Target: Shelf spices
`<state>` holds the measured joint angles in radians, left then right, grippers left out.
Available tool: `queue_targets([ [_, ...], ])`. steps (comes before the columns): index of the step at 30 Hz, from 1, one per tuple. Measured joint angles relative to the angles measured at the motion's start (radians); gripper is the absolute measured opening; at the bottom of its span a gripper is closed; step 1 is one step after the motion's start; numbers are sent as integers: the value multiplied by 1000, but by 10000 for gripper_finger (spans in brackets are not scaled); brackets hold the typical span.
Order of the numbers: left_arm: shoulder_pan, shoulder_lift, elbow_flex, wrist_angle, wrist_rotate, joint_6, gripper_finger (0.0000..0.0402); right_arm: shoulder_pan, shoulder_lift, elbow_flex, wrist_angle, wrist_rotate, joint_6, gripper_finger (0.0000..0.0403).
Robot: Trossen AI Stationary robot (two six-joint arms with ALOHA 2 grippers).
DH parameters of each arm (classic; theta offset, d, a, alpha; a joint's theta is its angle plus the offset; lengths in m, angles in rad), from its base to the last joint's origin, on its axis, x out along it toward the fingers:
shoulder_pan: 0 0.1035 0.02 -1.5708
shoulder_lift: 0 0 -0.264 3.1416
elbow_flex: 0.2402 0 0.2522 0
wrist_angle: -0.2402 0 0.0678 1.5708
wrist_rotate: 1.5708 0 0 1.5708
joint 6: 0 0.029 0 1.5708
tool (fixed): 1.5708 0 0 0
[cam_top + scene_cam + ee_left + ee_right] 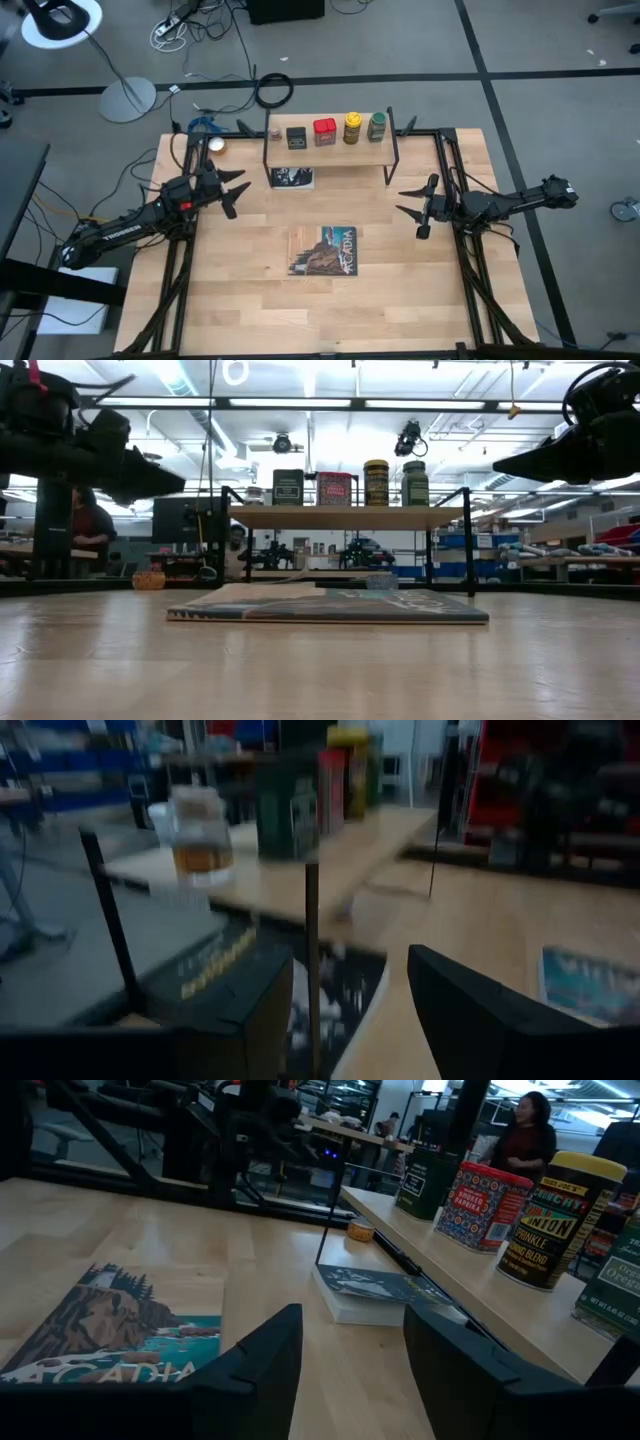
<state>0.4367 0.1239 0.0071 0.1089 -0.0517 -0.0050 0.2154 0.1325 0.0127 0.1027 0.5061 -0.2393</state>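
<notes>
The robot's left gripper should next move to the sides of the tiny clear jar (276,134) (201,838) beside the black tin on the shelf and close there.
The shelf (330,152) stands at the table's far edge on thin black legs. Five spices stand in a row on its board, each on its base: a tiny clear jar (274,132), a black tin (296,137), a red tin (324,131), a yellow-capped jar (352,127) and a green-capped jar (376,126). The low view shows them above the board (345,517). My left gripper (232,190) hovers open, left of the shelf and nearer. My right gripper (415,208) hovers open, right of the shelf and nearer. Its wrist view shows the red tin (484,1205) and the yellow-capped jar (555,1215).
A picture-covered book (325,250) lies flat at the table's middle. A second book (292,177) lies under the shelf. A small round object (216,146) sits left of the shelf. Black frame rails run along the table's sides. A person (525,1135) stands beyond the table.
</notes>
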Motion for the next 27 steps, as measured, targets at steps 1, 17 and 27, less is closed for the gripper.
queue_targets([
  [1, 0, 0, 0, 37, 0, -3, 204, 0, 0, 0, 0, 0, 0, 176],
  [17, 0, 73, 58, 592, 223, -641, 204, 0, 0, 0, 1, 0, 0, 176],
  [27, 0, 378, 395, 598, 263, -547, 204, 0, 0, 0, 6, 0, 0, 176],
])
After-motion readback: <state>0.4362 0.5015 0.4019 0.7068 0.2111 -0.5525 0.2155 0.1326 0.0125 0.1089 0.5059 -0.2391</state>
